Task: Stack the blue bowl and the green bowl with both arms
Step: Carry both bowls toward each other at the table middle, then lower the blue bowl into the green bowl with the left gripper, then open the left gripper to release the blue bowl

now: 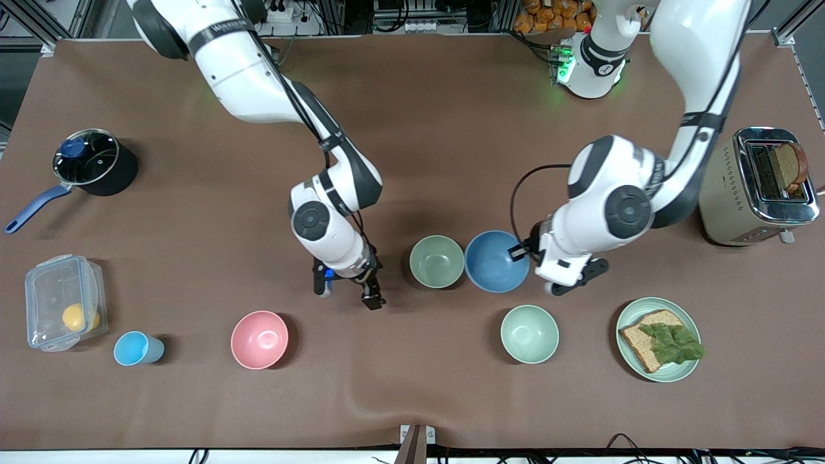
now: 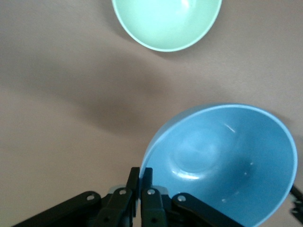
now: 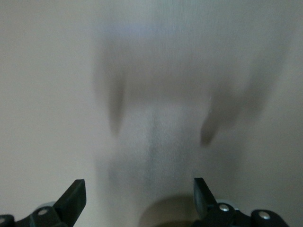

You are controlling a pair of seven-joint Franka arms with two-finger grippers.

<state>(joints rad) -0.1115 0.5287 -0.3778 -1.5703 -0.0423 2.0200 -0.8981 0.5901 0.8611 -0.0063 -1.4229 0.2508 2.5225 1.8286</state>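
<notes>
Next, my left gripper needs to carry over and lower the blue bowl, which is now mid-table; it's too early to release it. It will go inside the green bowl (image 1: 438, 261) nearest my open right gripper.
The blue bowl (image 1: 495, 261) is mid-table, and my left gripper (image 1: 523, 252) is shut on its rim at the side toward the left arm's end. The left wrist view shows the fingers (image 2: 147, 182) pinching the rim of the blue bowl (image 2: 222, 165), which looks tilted. One green bowl (image 1: 437, 261) stands right beside the blue bowl, toward the right arm's end. A second, look-alike green bowl (image 1: 530, 334) stands nearer the front camera and shows in the left wrist view (image 2: 166, 21). My right gripper (image 1: 347, 291) is open and empty over bare table (image 3: 139, 194), beside the first green bowl.
A pink bowl (image 1: 259, 339), a light-blue cup (image 1: 136, 348) and a lidded plastic box (image 1: 63, 301) stand toward the right arm's end. A pot (image 1: 93, 164) is farther back. A plate with bread and lettuce (image 1: 659, 339) and a toaster (image 1: 757, 187) stand toward the left arm's end.
</notes>
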